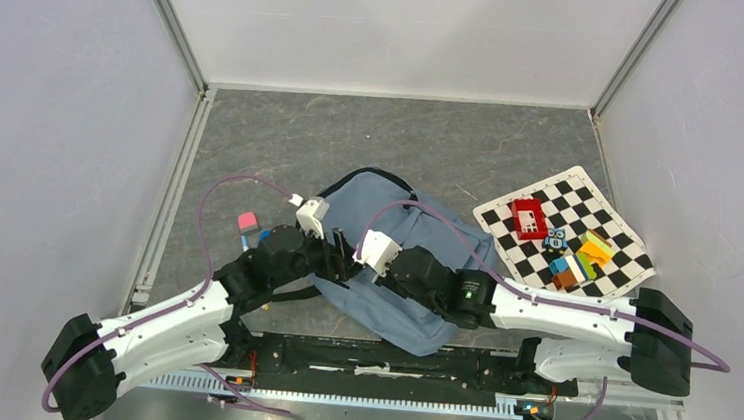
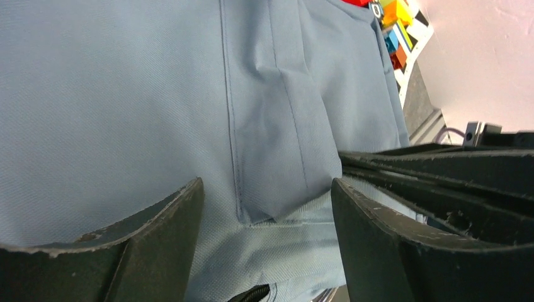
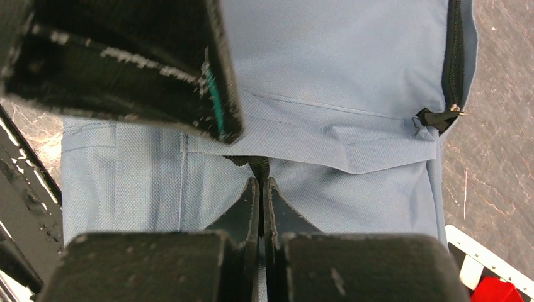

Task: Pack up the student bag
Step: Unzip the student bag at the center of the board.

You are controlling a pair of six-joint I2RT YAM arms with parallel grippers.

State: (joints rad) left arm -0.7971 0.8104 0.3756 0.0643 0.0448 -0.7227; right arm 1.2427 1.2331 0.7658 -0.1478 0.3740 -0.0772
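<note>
The bag's flap covers the zipper, so next I pinch the flap's end [image 2: 280, 198] with my left gripper and hold it still before my right gripper pulls the zipper pull.
The student bag [image 1: 395, 317], grey-blue fabric, lies flat in the middle of the table, and both grippers meet over its near left part. My left gripper [image 1: 343, 248] [image 2: 267, 189] hangs open just above the bag [image 2: 126, 94], over a stitched seam, with nothing between its fingers [image 2: 164, 220]. My right gripper [image 1: 355, 267] [image 3: 261, 182] is shut on a black zipper pull [image 3: 259, 167] that sticks out from under a fabric flap of the bag [image 3: 327, 56]. A second black zipper [image 3: 452, 50] runs along the bag's edge. The bag's inside is hidden.
A checkered mat [image 1: 549, 199] lies at the right with a red block [image 1: 529, 218], a small owl figure [image 1: 555, 240] and several coloured blocks [image 1: 585, 257]. A pink-topped small object [image 1: 248, 222] lies left of the bag. Grey walls enclose the table on three sides.
</note>
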